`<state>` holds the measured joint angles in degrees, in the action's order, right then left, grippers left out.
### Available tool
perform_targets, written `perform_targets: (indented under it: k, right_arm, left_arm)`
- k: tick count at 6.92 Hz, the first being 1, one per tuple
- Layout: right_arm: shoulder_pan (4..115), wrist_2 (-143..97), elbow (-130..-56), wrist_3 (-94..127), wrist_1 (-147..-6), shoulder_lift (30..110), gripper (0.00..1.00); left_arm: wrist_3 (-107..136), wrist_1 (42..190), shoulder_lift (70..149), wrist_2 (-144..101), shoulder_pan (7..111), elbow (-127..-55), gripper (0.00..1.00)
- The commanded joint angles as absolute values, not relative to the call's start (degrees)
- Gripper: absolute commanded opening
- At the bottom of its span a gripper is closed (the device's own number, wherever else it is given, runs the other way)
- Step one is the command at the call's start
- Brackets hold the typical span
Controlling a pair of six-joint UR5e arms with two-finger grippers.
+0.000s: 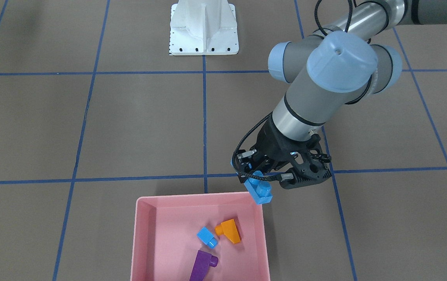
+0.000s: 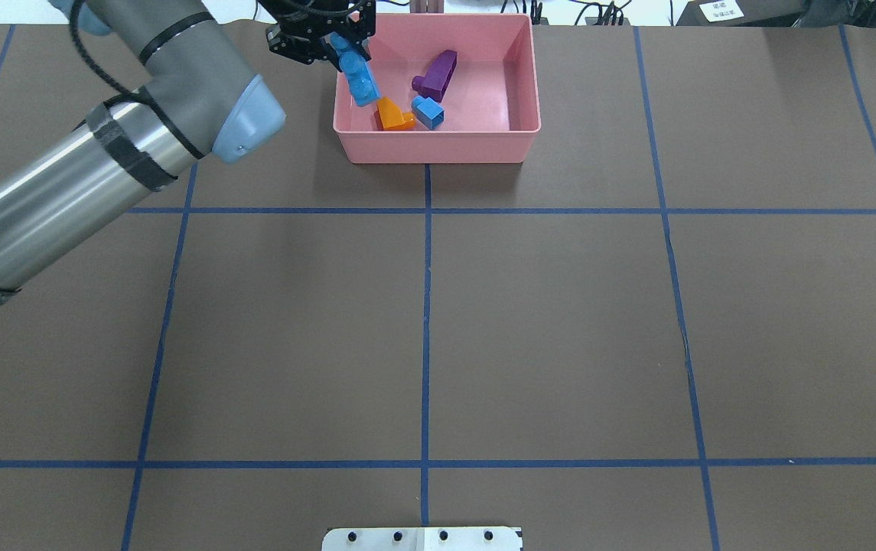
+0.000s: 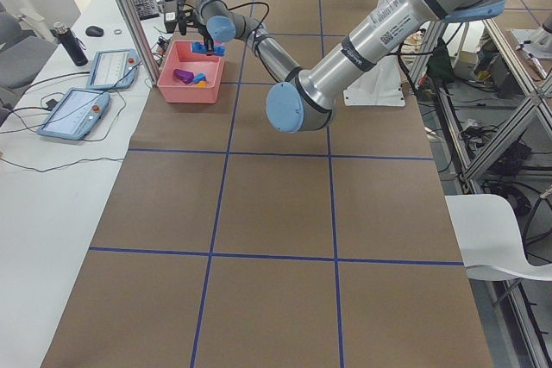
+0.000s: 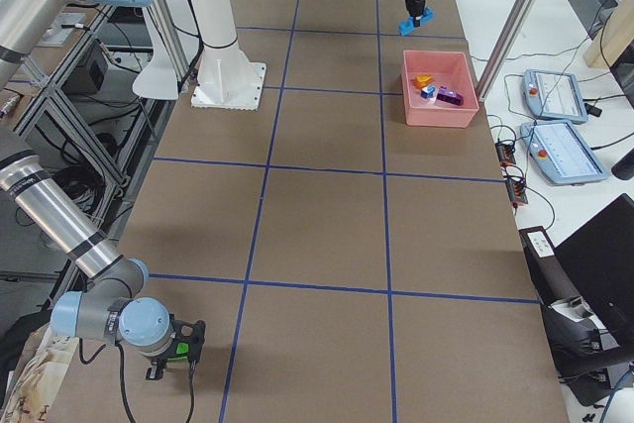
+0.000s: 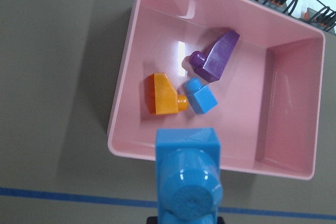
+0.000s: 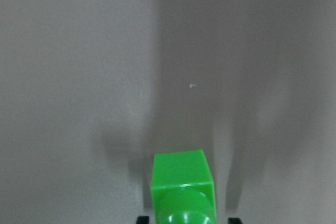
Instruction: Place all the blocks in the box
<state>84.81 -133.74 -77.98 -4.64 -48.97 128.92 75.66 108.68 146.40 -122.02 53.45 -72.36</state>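
Observation:
My right gripper should set the green brick free between the small blue cube and the pink box's empty side (image 1: 176, 231).
My left gripper (image 1: 261, 176) is shut on the long blue bar (image 1: 259, 190), holding it tilted above the pink box's (image 1: 192, 197) corner nearest the robot's left. In the overhead view the bar (image 2: 359, 73) hangs over the box (image 2: 438, 145). Inside lie the orange sloped brick (image 1: 229, 231), the small blue cube (image 1: 207, 236) and the purple sloped brick (image 1: 202, 265). The left wrist view shows the bar (image 5: 189, 177) over the box rim (image 5: 283, 166). My right gripper (image 6: 186, 219) is closing around the green brick (image 6: 182, 184) above bare table, far from the box.
The white robot base plate (image 1: 203, 27) stands at the table's robot side. Blue tape lines cross the brown table. Two tablets (image 4: 560, 126) and cables lie beyond the table edge behind the box.

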Motion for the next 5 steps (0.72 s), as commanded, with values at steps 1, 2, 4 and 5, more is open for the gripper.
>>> perform_targets:
  k: [1, 2, 4, 5]
  right_arm:
    - [84.81, -136.31, -78.57, -3.69, -48.87, 127.54, 0.0]
    - [85.16, -137.8, -80.4, -3.69, -48.95, 126.75, 0.0]
    - [87.62, -142.46, -89.33, 2.32, -52.27, 123.25, 0.0]
    - [87.63, -142.56, -95.21, 7.51, -58.65, 118.52, 0.0]
  left_arm:
    - [77.94, 117.02, 154.48, -115.34, 52.13, -56.76, 0.0]
    - [78.48, 119.07, 154.6, -112.7, 50.99, -55.04, 0.0]
    - [78.4, 122.77, 155.04, -108.55, 48.61, -51.0, 0.37]
    - [77.88, 123.83, 155.04, -107.76, 48.08, -50.45, 0.99]
